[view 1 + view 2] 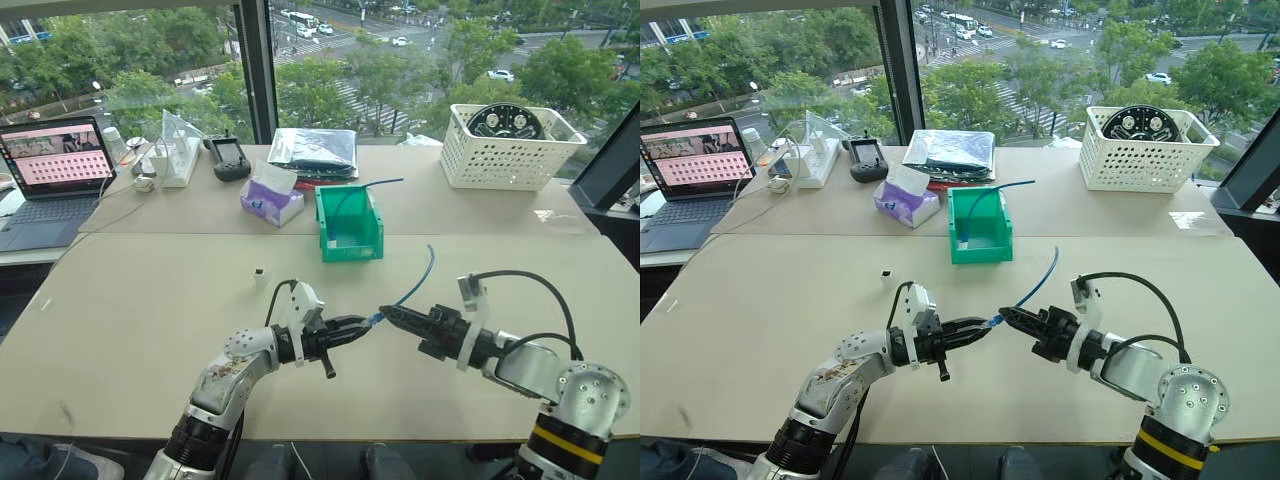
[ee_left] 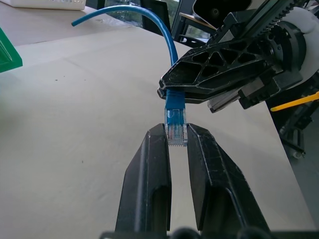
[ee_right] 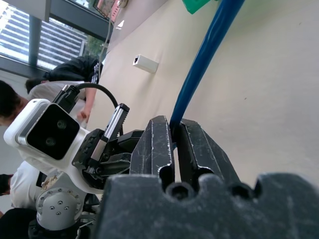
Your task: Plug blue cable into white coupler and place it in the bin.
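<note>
The robot's right gripper holds the cord behind the plug, so it should move that grip onto the plug's body (image 2: 175, 110) while the left gripper steadies the plug's clear tip.
Above the near middle of the table, my two grippers meet tip to tip on the blue cable (image 1: 418, 280). My left gripper (image 2: 176, 132) is shut on its pale clear plug (image 2: 175, 130). Just behind the plug, my right gripper (image 3: 173, 124) is shut on the cord, whose free end curves up and away (image 2: 169, 45). The white coupler (image 1: 258, 271) lies loose on the table, left of and beyond the grippers, touched by nothing. Further back in the middle stands the green bin (image 1: 350, 250).
A second blue cord (image 1: 360, 188) hangs out of the bin. A white lattice basket (image 1: 510, 150) stands at the back right, a laptop (image 1: 55, 165) at the back left, and a purple tissue pack (image 1: 270, 200) and a black remote (image 1: 228, 158) between them. A person (image 3: 15, 109) is at the table's left side.
</note>
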